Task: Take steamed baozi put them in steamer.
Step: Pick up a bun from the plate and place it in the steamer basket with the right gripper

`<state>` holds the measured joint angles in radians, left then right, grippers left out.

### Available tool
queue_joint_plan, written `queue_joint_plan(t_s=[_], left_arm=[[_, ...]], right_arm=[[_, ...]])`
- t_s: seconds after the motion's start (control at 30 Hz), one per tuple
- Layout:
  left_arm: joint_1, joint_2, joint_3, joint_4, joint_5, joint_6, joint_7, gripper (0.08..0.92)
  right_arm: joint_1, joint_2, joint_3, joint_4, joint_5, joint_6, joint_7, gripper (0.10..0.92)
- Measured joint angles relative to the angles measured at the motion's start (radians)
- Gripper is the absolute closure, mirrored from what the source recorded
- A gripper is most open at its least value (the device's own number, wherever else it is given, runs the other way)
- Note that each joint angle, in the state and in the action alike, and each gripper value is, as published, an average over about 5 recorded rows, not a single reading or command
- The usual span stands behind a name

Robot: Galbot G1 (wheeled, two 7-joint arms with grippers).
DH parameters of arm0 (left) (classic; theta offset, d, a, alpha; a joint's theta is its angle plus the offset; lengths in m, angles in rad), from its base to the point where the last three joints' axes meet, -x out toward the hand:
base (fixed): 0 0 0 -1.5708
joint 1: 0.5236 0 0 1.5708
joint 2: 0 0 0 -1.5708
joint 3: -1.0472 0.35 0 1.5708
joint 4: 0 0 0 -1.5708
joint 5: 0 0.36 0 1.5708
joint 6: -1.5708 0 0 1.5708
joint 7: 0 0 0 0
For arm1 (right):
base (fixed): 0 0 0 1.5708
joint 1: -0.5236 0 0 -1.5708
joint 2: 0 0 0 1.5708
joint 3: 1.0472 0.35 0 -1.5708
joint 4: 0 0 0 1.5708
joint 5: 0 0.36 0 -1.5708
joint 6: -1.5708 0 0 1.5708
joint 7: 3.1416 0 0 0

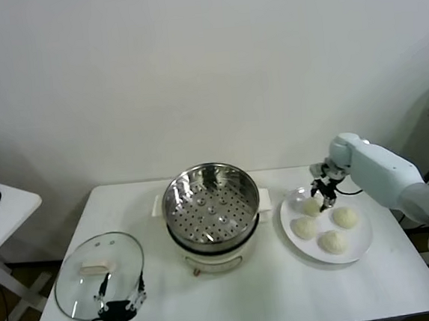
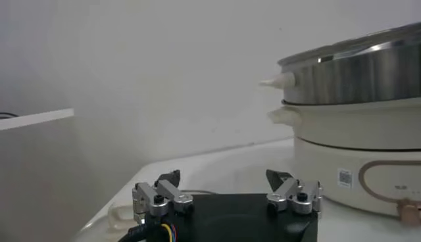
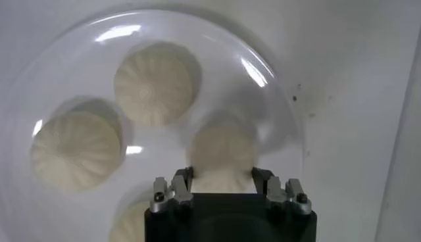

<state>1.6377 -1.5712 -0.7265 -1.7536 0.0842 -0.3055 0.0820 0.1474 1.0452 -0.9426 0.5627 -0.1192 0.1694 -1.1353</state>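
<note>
The robot's right gripper will release the baozi on the back part of the steamer's perforated bottom (image 1: 211, 191).
Four cream-white baozi lie on a white plate (image 1: 361, 249) right of the steamer (image 1: 211, 206). The steamer is a shiny steel pot with a perforated floor on a cream base, and it holds nothing. My right gripper (image 1: 324, 196) is down at the plate's back left, shut on one baozi (image 3: 223, 154) (image 1: 310, 207) that still rests on the plate. The other three baozi (image 3: 156, 82) (image 3: 75, 151) (image 3: 128, 227) lie loose around it. My left gripper (image 2: 223, 181) is open and empty, parked low at the table's front left; the steamer's side (image 2: 358, 131) shows in its wrist view.
A round glass lid (image 1: 98, 274) lies flat at the front left of the white table (image 1: 286, 297), just behind the left gripper. A second white table (image 1: 0, 202) stands further left. A wall runs close behind.
</note>
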Motion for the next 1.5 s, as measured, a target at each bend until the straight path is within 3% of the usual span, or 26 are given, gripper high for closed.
queue_joint_plan(t_s=[0.47,0.77,1.07,1.5], left_arm=[[0.029,-0.002,-0.002,-0.015,0.019,-0.019,-0.007,0.177],[0.031,-0.002,0.003,-0.013,0.032,-0.021,-0.015,0.177],[0.029,-0.006,0.008,-0.013,0.047,-0.026,-0.02,0.177],[0.028,-0.006,0.006,0.001,0.056,-0.039,-0.021,0.177]], right_arm=[[0.351,-0.093,-0.296,0.248,0.297,0.038,-0.059,0.406],[0.587,-0.018,-0.431,0.434,0.48,0.154,-0.047,0.406],[0.602,0.152,-0.478,0.45,0.395,0.365,0.027,0.406],[0.404,0.401,-0.431,0.167,0.173,0.594,0.087,0.406]])
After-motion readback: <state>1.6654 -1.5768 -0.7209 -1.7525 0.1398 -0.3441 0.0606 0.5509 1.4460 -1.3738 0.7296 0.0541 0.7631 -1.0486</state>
